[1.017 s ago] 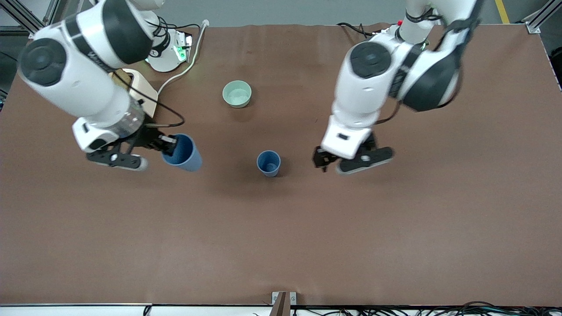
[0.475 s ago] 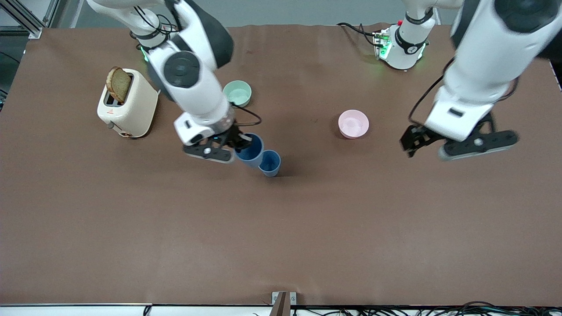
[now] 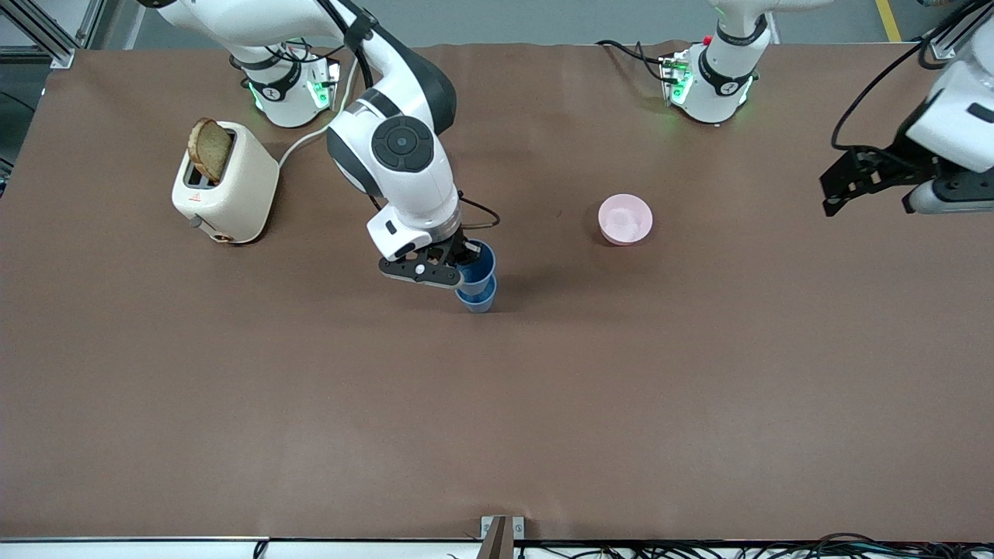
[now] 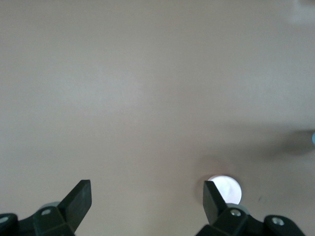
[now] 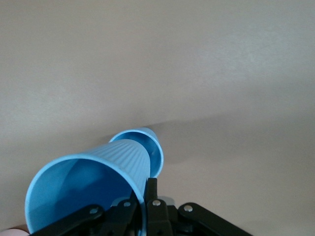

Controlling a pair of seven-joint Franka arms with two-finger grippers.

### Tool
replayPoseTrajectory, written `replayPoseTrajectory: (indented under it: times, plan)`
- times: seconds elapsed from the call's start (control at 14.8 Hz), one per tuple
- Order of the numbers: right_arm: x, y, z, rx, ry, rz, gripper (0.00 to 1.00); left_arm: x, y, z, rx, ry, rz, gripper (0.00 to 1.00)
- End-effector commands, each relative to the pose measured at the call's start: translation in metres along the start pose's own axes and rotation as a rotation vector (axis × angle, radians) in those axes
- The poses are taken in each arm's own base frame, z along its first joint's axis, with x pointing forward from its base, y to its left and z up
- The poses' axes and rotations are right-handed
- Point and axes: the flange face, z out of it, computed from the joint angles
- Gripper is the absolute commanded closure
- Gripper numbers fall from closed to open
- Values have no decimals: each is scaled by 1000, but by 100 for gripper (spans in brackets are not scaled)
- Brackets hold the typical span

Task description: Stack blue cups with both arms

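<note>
Next, my right gripper lets go of the second blue cup inside the blue cup standing upright on the table (image 3: 475, 287) (image 5: 146, 147).
One blue cup (image 3: 479, 300) stands upright near the table's middle. My right gripper (image 3: 464, 259) is shut on the rim of the second blue cup (image 3: 480, 264) and holds it tilted directly over the standing one, its base at that cup's mouth. In the right wrist view the held cup (image 5: 88, 182) fills the foreground, pinched by the right gripper (image 5: 145, 196), with the standing cup's rim (image 5: 156, 147) just past it. My left gripper (image 3: 835, 190) is open and empty, up over the left arm's end of the table; it also shows in the left wrist view (image 4: 147, 196).
A pink bowl (image 3: 625, 220) sits between the cups and the left arm's end; it also shows in the left wrist view (image 4: 227, 186). A cream toaster (image 3: 225, 190) holding a slice of bread (image 3: 206, 147) stands toward the right arm's end. The pale green bowl is hidden by the right arm.
My right gripper carried its blue cup from the right arm's end to over the standing cup. My left gripper pulled away toward the left arm's end and rose, uncovering the pink bowl.
</note>
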Motion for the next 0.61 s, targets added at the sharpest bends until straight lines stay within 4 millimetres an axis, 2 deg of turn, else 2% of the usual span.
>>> replayPoseTrajectory:
  times: [0.0,0.2,0.54]
  plan:
    - [-8,3,14,6,28,-5,99,-28,-1,-1,-19,-11,24,0]
    - [-10,4,28,-21,33,-24,99,-37,-12,1,-51,-23,3,0]
    - [-13,4,41,-20,24,-29,97,-40,-7,-4,-52,-14,24,0]
